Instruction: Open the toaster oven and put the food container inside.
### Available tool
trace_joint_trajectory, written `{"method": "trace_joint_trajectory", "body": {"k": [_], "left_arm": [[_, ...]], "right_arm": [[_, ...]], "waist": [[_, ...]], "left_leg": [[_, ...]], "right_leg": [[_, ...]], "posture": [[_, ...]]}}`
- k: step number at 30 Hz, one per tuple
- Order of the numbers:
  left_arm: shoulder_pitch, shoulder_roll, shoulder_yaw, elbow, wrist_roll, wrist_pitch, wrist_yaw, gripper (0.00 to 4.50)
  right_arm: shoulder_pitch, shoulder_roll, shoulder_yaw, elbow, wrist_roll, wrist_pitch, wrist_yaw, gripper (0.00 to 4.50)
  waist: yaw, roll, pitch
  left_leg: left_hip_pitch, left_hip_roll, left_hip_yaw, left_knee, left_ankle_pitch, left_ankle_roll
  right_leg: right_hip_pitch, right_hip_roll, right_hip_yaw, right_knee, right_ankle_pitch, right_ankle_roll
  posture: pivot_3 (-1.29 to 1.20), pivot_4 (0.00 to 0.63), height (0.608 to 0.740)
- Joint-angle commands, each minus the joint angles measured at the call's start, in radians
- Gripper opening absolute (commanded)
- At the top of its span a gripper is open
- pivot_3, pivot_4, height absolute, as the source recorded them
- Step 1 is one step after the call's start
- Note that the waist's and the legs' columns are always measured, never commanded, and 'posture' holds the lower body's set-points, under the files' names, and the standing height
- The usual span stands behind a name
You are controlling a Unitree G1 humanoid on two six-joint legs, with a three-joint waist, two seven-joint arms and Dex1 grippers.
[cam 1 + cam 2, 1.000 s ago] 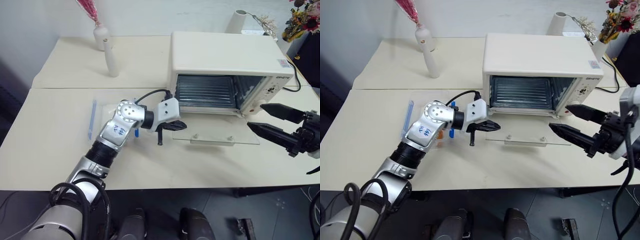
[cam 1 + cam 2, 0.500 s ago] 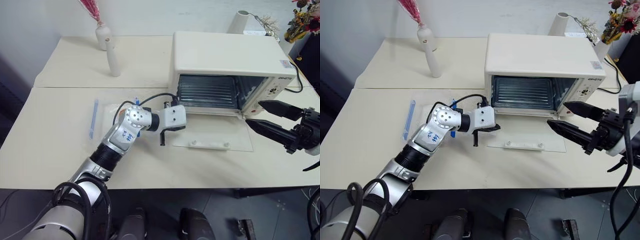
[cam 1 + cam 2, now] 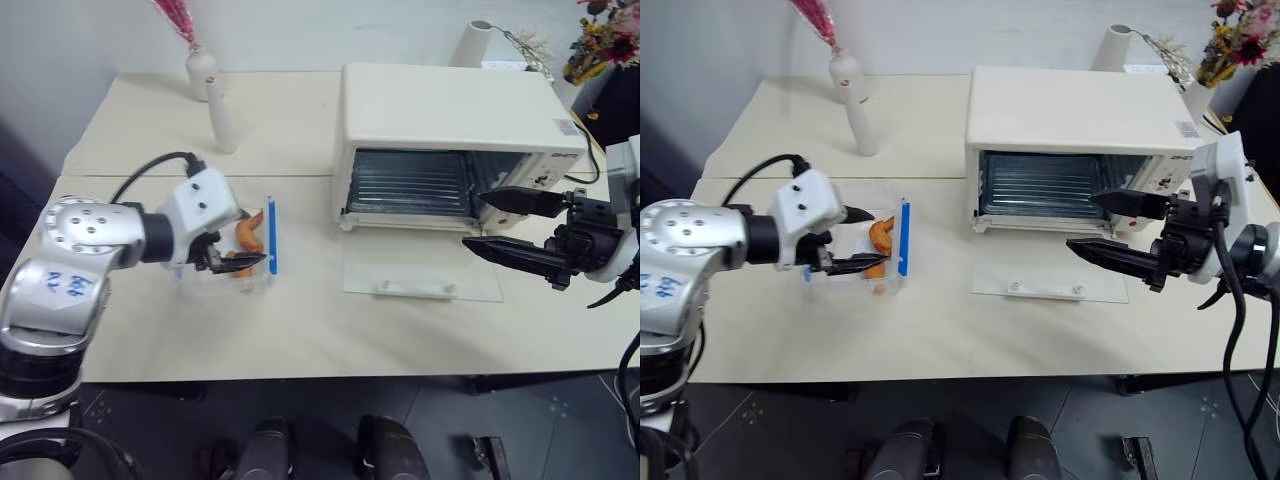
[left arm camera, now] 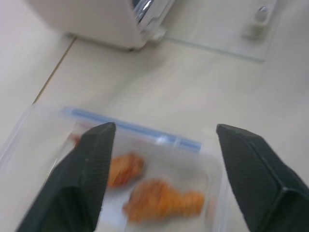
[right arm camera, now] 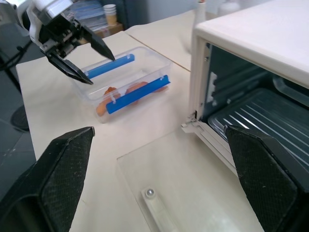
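The robot's left gripper needs to next move to the near rim of the food container [image 3: 203, 290], the short side between the blue clip strips, and close there.
The cream-white toaster oven [image 3: 455, 110] stands at the back right of the table. Its glass door [image 3: 420, 275] lies flat and open, showing the wire rack inside. Left of it on the table sits the food container [image 3: 250, 245], a clear box with blue clip strips and orange fried pieces. My left gripper [image 3: 862, 238] is open at the container's left end; the left wrist view shows the container [image 4: 154, 179] between its spread fingers [image 4: 87, 179]. Whether they touch it is unclear. My right gripper [image 3: 472, 220] is open and empty, level in front of the oven's right side, above the door.
Two slim white vases [image 3: 222, 110] stand at the back left. A white vase [image 3: 478, 40] and a bunch of flowers [image 3: 605, 40] are behind the oven. The oven's cable [image 3: 598, 160] runs down its right side. A seam [image 3: 200, 176] crosses the table.
My left arm has swung away from the oven door to the left, uncovering the food container, and its gripper has gone from shut to open. The right gripper has edged left towards the oven.
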Motion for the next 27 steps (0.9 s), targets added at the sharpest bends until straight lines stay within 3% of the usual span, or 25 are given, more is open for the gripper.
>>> {"method": "trace_joint_trajectory", "body": {"k": [1,4,9,14,17,23,25,26,27], "left_arm": [[0.106,0.035,0.162,-0.146,-0.079,0.056,-0.003,4.49],[0.170,0.029,0.236,-0.216,-0.114,0.135,0.046,4.49],[0.077,-0.241,0.404,-0.391,-0.181,0.645,0.220,4.49],[0.182,-0.599,0.566,-0.487,-0.287,0.681,0.474,4.49],[0.268,-0.676,0.636,-0.509,-0.463,0.681,0.637,4.49],[0.295,-0.936,0.789,-0.509,-0.804,0.681,1.202,4.49],[0.484,-0.634,0.597,-0.380,-1.464,0.231,1.746,4.49],[0.535,-0.524,0.514,-0.343,-1.655,0.069,1.920,4.49],[0.559,-0.445,0.440,-0.325,-1.751,-0.063,2.035,4.49]], "right_arm": [[-0.068,-0.014,0.049,0.034,-0.037,-0.038,0.057,4.50],[-0.102,-0.007,0.089,0.064,-0.068,-0.055,0.086,4.50],[-0.154,0.027,0.142,0.099,-0.089,-0.064,0.113,4.50],[-0.177,0.059,0.178,0.109,-0.105,-0.063,0.129,4.50],[-0.188,0.076,0.188,0.117,-0.115,-0.063,0.130,4.50],[-0.194,0.110,0.201,0.128,-0.127,-0.061,0.126,4.50],[-0.192,0.118,0.204,0.126,-0.132,-0.063,0.119,4.50],[-0.192,0.122,0.201,0.123,-0.131,-0.059,0.114,4.50],[-0.191,0.126,0.198,0.119,-0.131,-0.055,0.110,4.50]], "waist": [[-0.001,0.000,0.000],[-0.002,0.000,0.000],[-0.002,-0.001,0.000],[-0.005,-0.002,0.000],[-0.004,-0.002,0.000],[0.003,-0.002,0.000],[0.000,-0.005,-0.001],[-0.005,-0.005,-0.001],[-0.006,-0.004,-0.002]], "left_leg": [[0.000,0.000,0.000,0.000,0.000,0.001],[0.000,0.000,0.000,0.000,0.000,0.001],[0.000,-0.001,-0.002,0.001,0.000,0.000],[0.000,-0.001,-0.009,0.001,0.000,0.000],[0.000,0.000,-0.011,0.001,0.000,-0.001],[0.000,0.001,-0.014,0.004,0.000,-0.001],[0.000,0.000,-0.016,0.006,-0.001,0.000],[0.000,0.002,-0.017,0.006,-0.001,-0.002],[0.000,0.006,-0.021,0.005,-0.002,-0.004]], "right_leg": [[0.000,0.000,0.001,0.000,0.000,0.000],[0.000,0.000,0.000,0.000,0.000,0.000],[0.001,0.000,0.000,0.001,0.000,0.000],[0.001,0.001,0.000,0.001,0.000,0.000],[0.001,0.001,0.000,0.001,0.000,0.000],[0.003,-0.001,0.000,0.001,0.000,0.000],[0.006,-0.001,0.000,0.000,0.000,0.000],[0.004,0.000,0.002,0.002,0.000,0.000],[0.004,-0.003,0.009,0.002,0.000,-0.001]], "posture": [[0.00,0.150,0.740],[0.00,0.150,0.740],[0.00,0.150,0.740],[0.00,0.150,0.740],[0.00,0.150,0.740],[0.00,0.150,0.740],[0.00,0.150,0.740],[0.00,0.150,0.740],[0.00,0.150,0.740]]}}
